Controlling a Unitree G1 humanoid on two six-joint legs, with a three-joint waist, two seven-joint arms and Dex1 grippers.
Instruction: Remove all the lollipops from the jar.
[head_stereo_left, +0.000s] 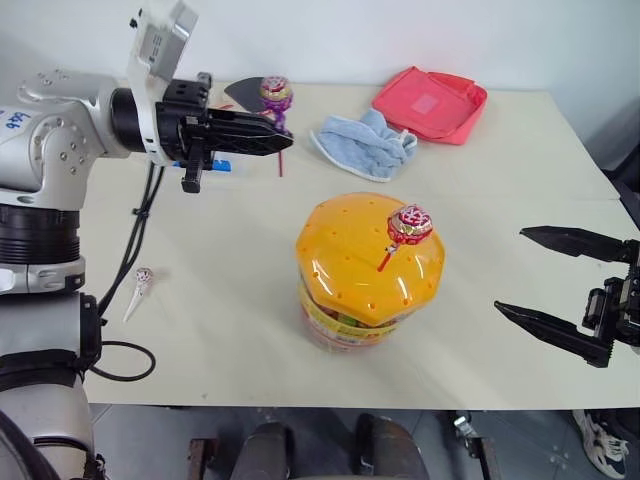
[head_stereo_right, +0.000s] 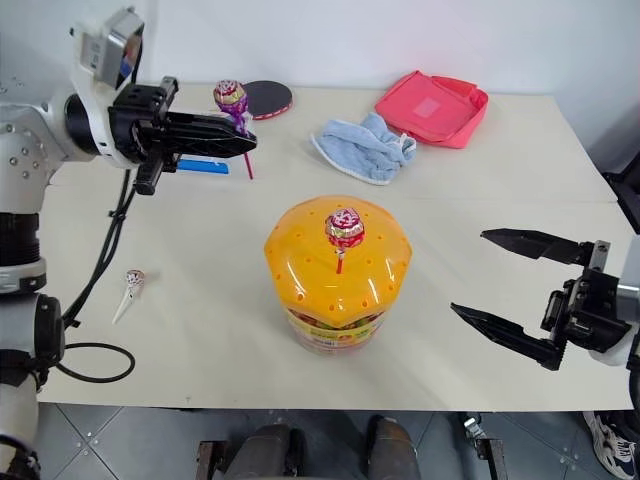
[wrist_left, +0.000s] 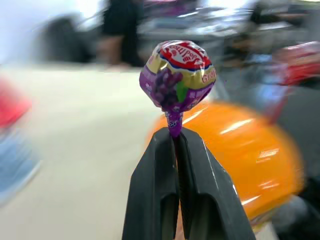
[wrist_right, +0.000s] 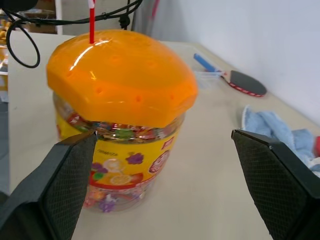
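Note:
The purple-wrapped lollipop will leave my left gripper on the bare table (head_stereo_left: 237, 227) between the white-stick lollipop and the orange-lidded jar.
The jar (head_stereo_left: 335, 325), a clear tub under a domed orange lid (head_stereo_left: 345, 250), stands mid-table. One lollipop (head_stereo_left: 409, 225) with a red-pink head is stuck upright in the lid by its red stick. My left gripper (head_stereo_left: 283, 142), raised over the table's far left and pointing right, is shut on the stick of a purple-wrapped lollipop (wrist_left: 177, 75), head up. Another lollipop (head_stereo_left: 143, 278) with a white stick lies on the table at the left. To the right of the jar, my right gripper (head_stereo_left: 510, 269) is open and empty, and its wrist view faces the jar (wrist_right: 125, 125).
A blue towel (head_stereo_left: 365, 140) and a pink pouch (head_stereo_left: 430, 102) lie at the back. A table tennis paddle (head_stereo_right: 265, 97) with a red handle lies at the back left. A black cable (head_stereo_left: 125, 360) hangs over the table's left edge.

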